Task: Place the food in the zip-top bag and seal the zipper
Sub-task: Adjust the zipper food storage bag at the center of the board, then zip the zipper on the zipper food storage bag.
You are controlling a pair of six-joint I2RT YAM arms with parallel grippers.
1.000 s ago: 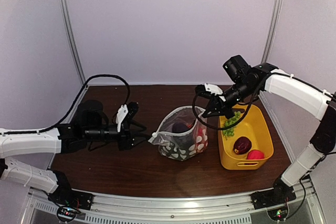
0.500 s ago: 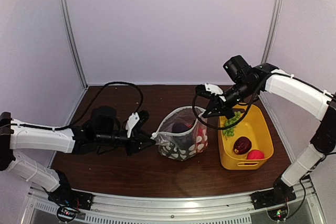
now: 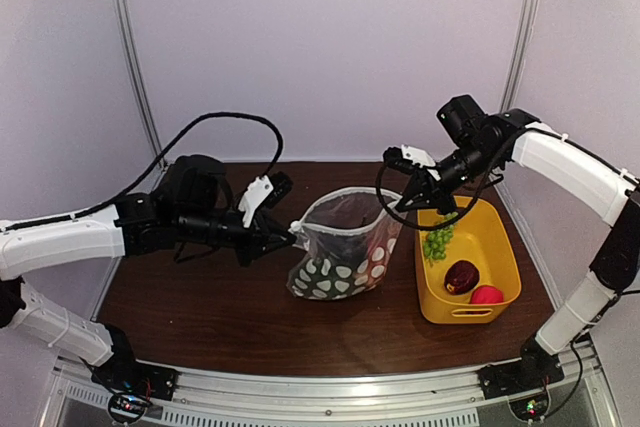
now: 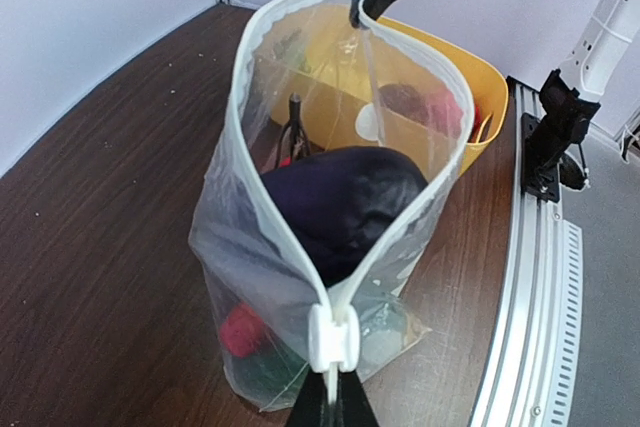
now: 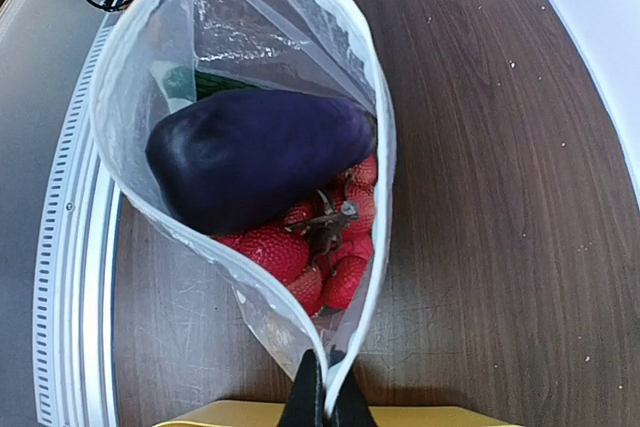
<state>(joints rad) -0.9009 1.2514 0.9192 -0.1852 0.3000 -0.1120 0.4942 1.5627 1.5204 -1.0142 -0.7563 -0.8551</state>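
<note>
Next, my right gripper lets go of the bag's rim it holds opposite the white slider and takes the slider (image 4: 333, 337) while my left gripper holds the zipper's end.
The zip-top bag (image 3: 340, 247) hangs stretched between both grippers, its mouth wide open. My left gripper (image 3: 292, 238) (image 4: 333, 405) is shut on the end of the zipper (image 4: 250, 97), just behind the white slider (image 4: 332, 335). At the opposite end my right gripper (image 3: 403, 207) (image 5: 325, 399) is shut on the bag's rim (image 5: 385, 147). Food lies inside the bag: a dark purple eggplant (image 5: 250, 152) (image 4: 340, 202), red strawberries (image 5: 300, 247) and a green piece (image 5: 200, 82). More food sits outside it: green grapes (image 3: 437, 239), a dark red piece (image 3: 461, 275) and a red ball (image 3: 486, 295).
The yellow tub (image 3: 500, 247) holding the loose food stands right of the bag, under the right arm; its rim (image 5: 400, 415) shows below the right fingers. A metal rail (image 4: 530, 327) runs along the table's near edge. White walls stand close on three sides.
My left arm reached right to the bag and its jaws closed on the zipper end. The bag rose and pulled taut. My right gripper lifted slightly, still gripping the rim.
</note>
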